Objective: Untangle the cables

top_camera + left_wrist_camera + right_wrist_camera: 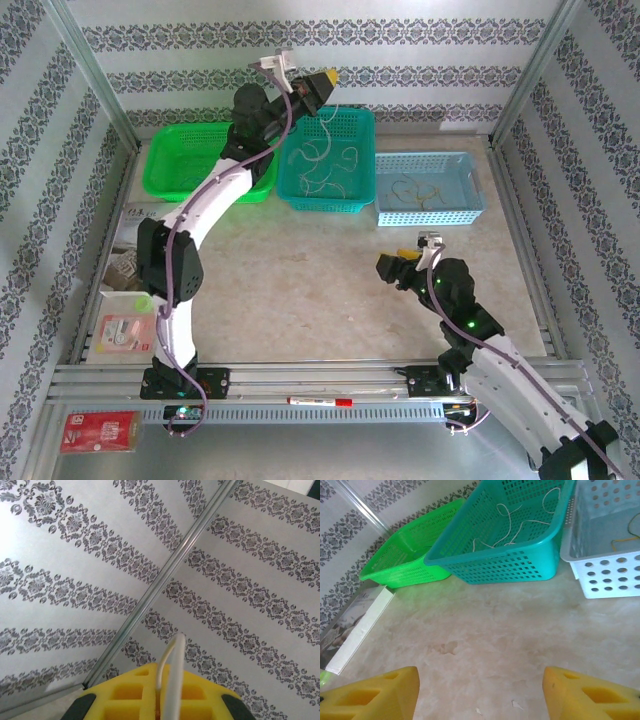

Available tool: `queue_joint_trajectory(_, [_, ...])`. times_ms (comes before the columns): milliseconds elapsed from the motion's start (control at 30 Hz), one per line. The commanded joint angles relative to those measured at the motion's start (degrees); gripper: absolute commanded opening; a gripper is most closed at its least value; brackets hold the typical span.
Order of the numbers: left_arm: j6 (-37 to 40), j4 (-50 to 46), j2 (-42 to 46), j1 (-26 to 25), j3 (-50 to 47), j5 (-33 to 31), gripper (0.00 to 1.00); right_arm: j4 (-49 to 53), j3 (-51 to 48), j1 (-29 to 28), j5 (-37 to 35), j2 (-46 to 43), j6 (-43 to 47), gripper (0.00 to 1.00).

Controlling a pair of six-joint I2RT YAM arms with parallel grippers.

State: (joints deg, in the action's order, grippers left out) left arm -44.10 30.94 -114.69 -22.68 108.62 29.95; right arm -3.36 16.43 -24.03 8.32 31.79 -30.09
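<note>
The whitish cable is to go among the curled cables inside the teal basket [319, 172]. Next, my left gripper lets it drop there. The whitish cable is now high above that basket.
Several whitish cables [322, 165] lie curled inside the teal basket [330, 205], which also appears in the right wrist view as the teal basket [500, 565] with its cables [512, 527]. My left gripper [325, 85] is raised high above that basket and is shut on a whitish cable [175, 650], whose loop sticks up from between the yellow fingers [130, 695]; the strand hangs down toward the basket. Dark and yellowish cables [415, 192] lie in the light blue basket [430, 215]. My right gripper [395, 265] hovers low over the bare table, open, with nothing between its fingers [375, 695].
A green basket [170, 185] stands left of the teal one. Printed booklets [125, 260] and a red packet [100, 432] lie along the left side. A red-and-white marker [320, 401] rests on the front rail. Patterned walls and metal posts enclose the table.
</note>
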Motion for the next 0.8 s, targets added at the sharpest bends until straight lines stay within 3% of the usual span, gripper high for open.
queue_joint_trajectory(0, [1.01, 3.27, -4.32, 0.68, 6.73, 2.39, 0.0, 4.93, 1.77, 1.53, 1.65, -2.39, -0.23, 0.67])
queue_joint_trajectory(300, [2.91, -2.08, -15.63, 2.2, 19.8, 2.99, 0.0, 8.89, 2.59, 5.34, 3.71, -5.34, -0.37, 0.67])
queue_joint_trajectory(700, [5.01, -4.66, -22.07, 3.17, 17.72, 2.72, 0.0, 11.0, 4.66, 9.3, 6.76, -5.86, 0.2, 0.67])
queue_joint_trajectory(767, [5.4, -6.29, -22.83, 3.23, 16.73, 2.98, 0.09, 10.86, 5.06, 9.57, 7.0, -5.7, 0.27, 0.67])
